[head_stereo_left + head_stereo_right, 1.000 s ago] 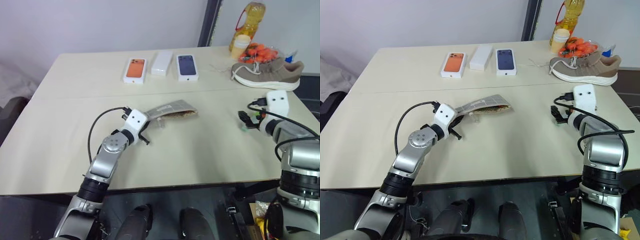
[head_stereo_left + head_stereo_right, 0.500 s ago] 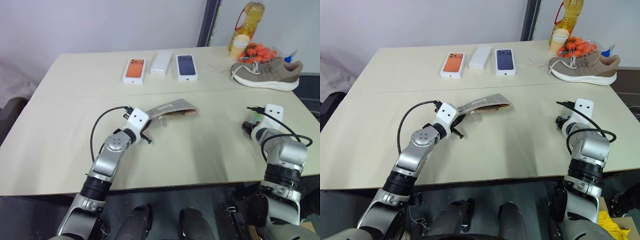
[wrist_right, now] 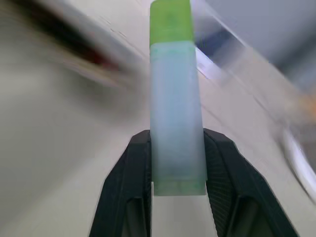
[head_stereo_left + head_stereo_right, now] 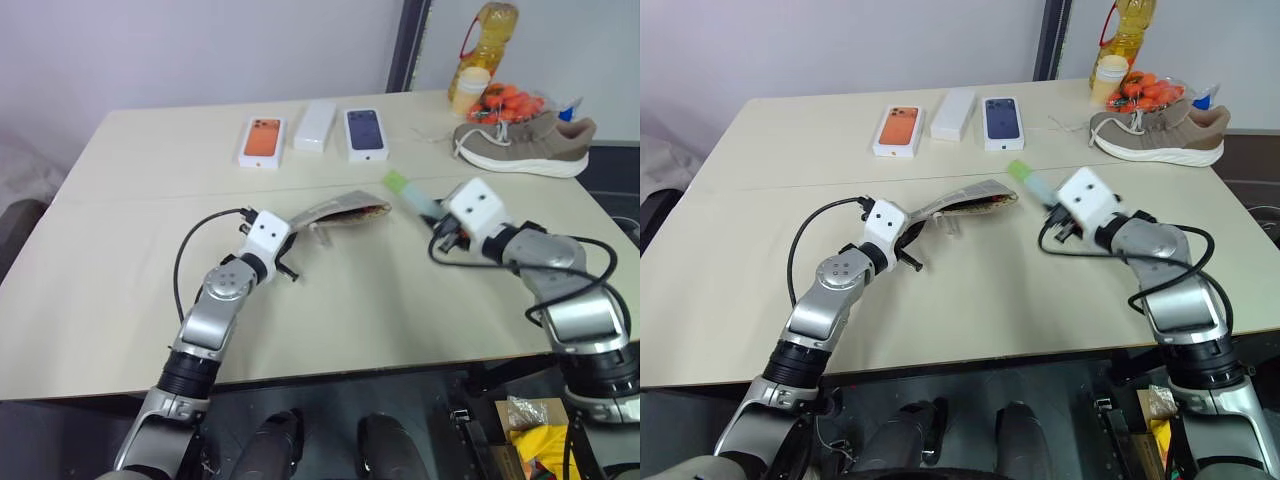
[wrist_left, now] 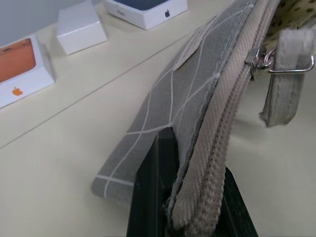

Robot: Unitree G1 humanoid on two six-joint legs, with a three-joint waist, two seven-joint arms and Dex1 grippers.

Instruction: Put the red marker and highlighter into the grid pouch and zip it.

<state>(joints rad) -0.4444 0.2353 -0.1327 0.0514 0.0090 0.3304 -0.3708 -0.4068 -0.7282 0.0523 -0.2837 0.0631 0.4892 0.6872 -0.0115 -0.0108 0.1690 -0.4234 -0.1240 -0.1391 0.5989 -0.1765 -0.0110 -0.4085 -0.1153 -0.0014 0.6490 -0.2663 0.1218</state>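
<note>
Next, my right gripper lets go of the highlighter inside the gaping opening of the grid pouch (image 4: pixel 359 226) (image 3: pixel 81 58), along the pouch's near edge.
My left gripper (image 4: pixel 289 243) is shut on the left end of the grid pouch (image 4: pixel 340 211), holding it lifted off the table. The pouch's mouth gapes toward the right. In the left wrist view the grey grid fabric (image 5: pixel 195 91) is pinched between the black fingers, and the zipper pull strap (image 5: pixel 289 74) hangs beside the teeth. My right gripper (image 4: pixel 436 216) is shut on the highlighter (image 4: pixel 410 192), which has a pale bluish body and a green cap. The cap points to the back left, past the pouch's far side. The highlighter (image 3: pixel 175 98) stands between the right fingers. The red marker shows inside the pouch's mouth.
At the table's far side lie an orange phone box (image 4: pixel 260 141), a white box (image 4: pixel 314 125) and a blue phone box (image 4: pixel 366 133). A beige shoe (image 4: pixel 520 145), an oil bottle (image 4: pixel 482 55) and a bag of orange items (image 4: pixel 512 100) sit at the back right.
My right gripper shut on the highlighter near the table's right side, then swung left and up with it to just beside the pouch mouth. The left gripper and pouch stayed put.
</note>
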